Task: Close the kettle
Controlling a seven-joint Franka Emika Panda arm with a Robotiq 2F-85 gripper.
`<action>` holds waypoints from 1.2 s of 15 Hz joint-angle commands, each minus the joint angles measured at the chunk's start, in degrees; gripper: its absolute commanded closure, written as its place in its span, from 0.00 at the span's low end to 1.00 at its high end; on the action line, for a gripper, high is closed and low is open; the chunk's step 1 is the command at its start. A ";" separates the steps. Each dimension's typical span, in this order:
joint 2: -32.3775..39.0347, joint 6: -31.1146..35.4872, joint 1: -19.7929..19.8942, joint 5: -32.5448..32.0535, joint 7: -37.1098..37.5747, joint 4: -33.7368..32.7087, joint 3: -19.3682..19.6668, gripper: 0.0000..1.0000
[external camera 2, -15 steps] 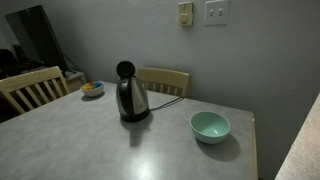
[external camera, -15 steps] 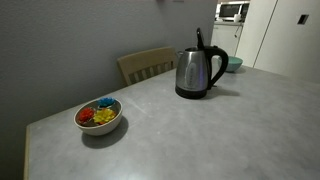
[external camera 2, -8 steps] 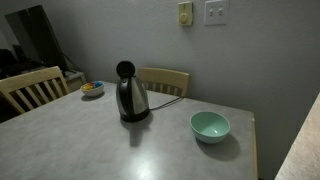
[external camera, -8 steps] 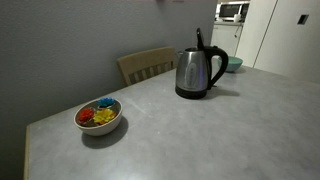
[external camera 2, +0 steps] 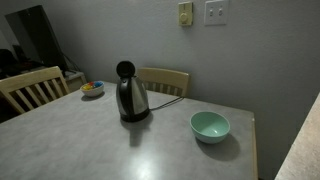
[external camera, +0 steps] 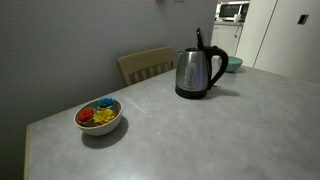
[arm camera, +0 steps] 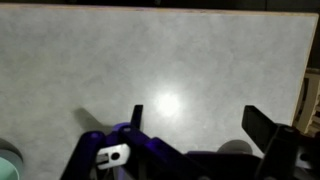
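My gripper should next move near the top of the kettle's raised lid [external camera: 199, 31] and close there empty, ready to push the lid down.
The stainless-steel kettle [external camera: 196, 74] stands on the grey table in both exterior views, and its black lid [external camera: 199, 40] is swung up and open. It also shows in an exterior view [external camera 2: 131, 98] with the round lid [external camera 2: 125, 69] raised. The arm is not seen in either exterior view. In the wrist view my gripper [arm camera: 198, 122] is open and empty, its two dark fingers spread wide above bare tabletop. The kettle is partly in the wrist view, behind the left finger.
A bowl of colourful pieces [external camera: 99, 115] sits near one table corner [external camera 2: 92, 88]. A teal bowl [external camera 2: 210, 126] sits near the other side, its rim at the wrist view's corner [arm camera: 8, 162]. Wooden chairs [external camera 2: 163, 81] [external camera 2: 32, 88] stand against the table.
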State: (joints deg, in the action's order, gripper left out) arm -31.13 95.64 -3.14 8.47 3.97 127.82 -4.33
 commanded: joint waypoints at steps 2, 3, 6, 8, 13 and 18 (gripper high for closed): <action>0.87 0.67 -0.52 1.39 -0.21 -0.55 0.25 0.00; 0.73 1.20 -0.70 1.38 -0.94 -0.42 0.36 0.00; 0.31 6.99 -1.13 -0.33 -3.77 0.43 0.19 0.00; 0.94 9.41 -1.39 0.17 -4.77 0.35 0.63 0.00; 4.67 11.96 -0.23 -0.09 -4.37 -0.59 2.10 0.00; 8.63 11.24 0.28 0.82 -4.87 -2.20 4.73 0.00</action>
State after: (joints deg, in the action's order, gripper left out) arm -25.49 107.84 -3.58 8.38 0.70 127.70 -0.74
